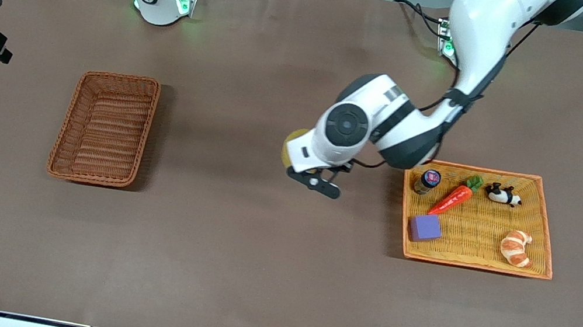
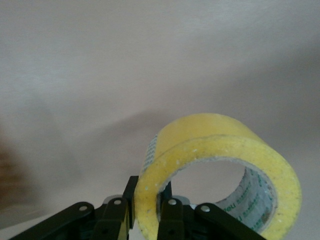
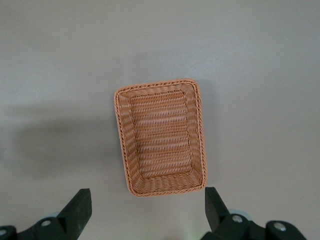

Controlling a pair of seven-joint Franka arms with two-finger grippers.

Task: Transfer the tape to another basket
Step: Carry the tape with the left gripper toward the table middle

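The robot's left gripper will release the yellow tape roll on the bare table about midway (image 1: 257, 164) between the two baskets.
My left gripper (image 2: 148, 206) is shut on the rim of the yellow tape roll (image 2: 215, 135), one finger outside the ring and one inside. In the front view the tape (image 1: 288, 150) peeks out from under the left hand (image 1: 332, 135), held in the air over the bare table between the two baskets. The deep reddish-brown wicker basket (image 1: 94, 176) stands toward the right arm's end of the table and has nothing in it. My right gripper (image 3: 147, 207) is open and empty, waiting high over that basket (image 3: 160, 191); it is only partly in the front view.
A flat yellow-orange woven tray (image 1: 473, 263) lies toward the left arm's end. It holds a purple block (image 1: 425, 228), a toy carrot (image 1: 454, 198), a croissant (image 1: 515, 248), a panda toy (image 1: 502, 194) and a small bottle (image 1: 426, 182).
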